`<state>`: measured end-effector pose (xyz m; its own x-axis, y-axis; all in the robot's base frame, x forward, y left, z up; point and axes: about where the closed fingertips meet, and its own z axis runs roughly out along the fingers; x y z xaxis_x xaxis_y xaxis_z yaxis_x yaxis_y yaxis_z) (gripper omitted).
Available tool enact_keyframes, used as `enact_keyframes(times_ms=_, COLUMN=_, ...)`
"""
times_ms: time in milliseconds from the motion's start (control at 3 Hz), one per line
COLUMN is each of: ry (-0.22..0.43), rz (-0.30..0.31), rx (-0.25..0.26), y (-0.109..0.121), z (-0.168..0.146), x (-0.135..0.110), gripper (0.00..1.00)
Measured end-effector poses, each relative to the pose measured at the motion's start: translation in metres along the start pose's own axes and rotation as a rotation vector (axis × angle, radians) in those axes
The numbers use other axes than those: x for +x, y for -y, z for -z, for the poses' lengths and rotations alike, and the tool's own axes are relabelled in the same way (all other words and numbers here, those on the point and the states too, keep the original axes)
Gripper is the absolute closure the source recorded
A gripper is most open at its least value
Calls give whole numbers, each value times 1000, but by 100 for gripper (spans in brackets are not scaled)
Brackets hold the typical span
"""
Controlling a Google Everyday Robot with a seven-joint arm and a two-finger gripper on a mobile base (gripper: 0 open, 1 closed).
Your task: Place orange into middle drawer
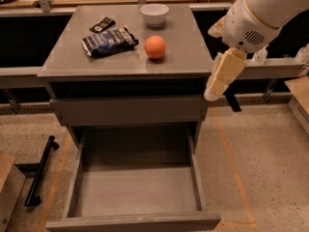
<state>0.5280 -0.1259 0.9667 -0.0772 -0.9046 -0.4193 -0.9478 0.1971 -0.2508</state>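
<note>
The orange's near side (158, 54) faces away from the white bowl, and my gripper needs to go there next and close on it.
The orange (155, 47) sits on the grey cabinet top (183, 57), right of centre and in front of the white bowl (154, 14). The middle drawer (135, 197) is pulled out wide below, its flat grey floor bare. My gripper (213, 92) hangs from the white arm (260, 13) at the cabinet's right edge. It points down, level with the top's front right corner, to the right of the orange and apart from it. It holds nothing that I can see.
A dark snack bag (109, 41) and a small black packet (102, 24) lie on the left of the top. A shut drawer with a flat front (130, 110) sits above the open one. A black bar (39, 170) lies on the floor at left.
</note>
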Motion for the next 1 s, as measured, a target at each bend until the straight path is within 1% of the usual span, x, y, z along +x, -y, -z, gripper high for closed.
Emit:
enact_keyframes(times_ms=333, ry=32, rz=-27, rx=25, y=2, z=-4, x=-1, gripper=0)
enact_keyframes(times_ms=667, ry=83, rz=-55, rx=66, y=27, z=-32, x=-13, gripper=0)
enact_keyframes(times_ms=1000, ry=173, rz=-98, rx=113, y=66, z=-62, x=-28, gripper=0)
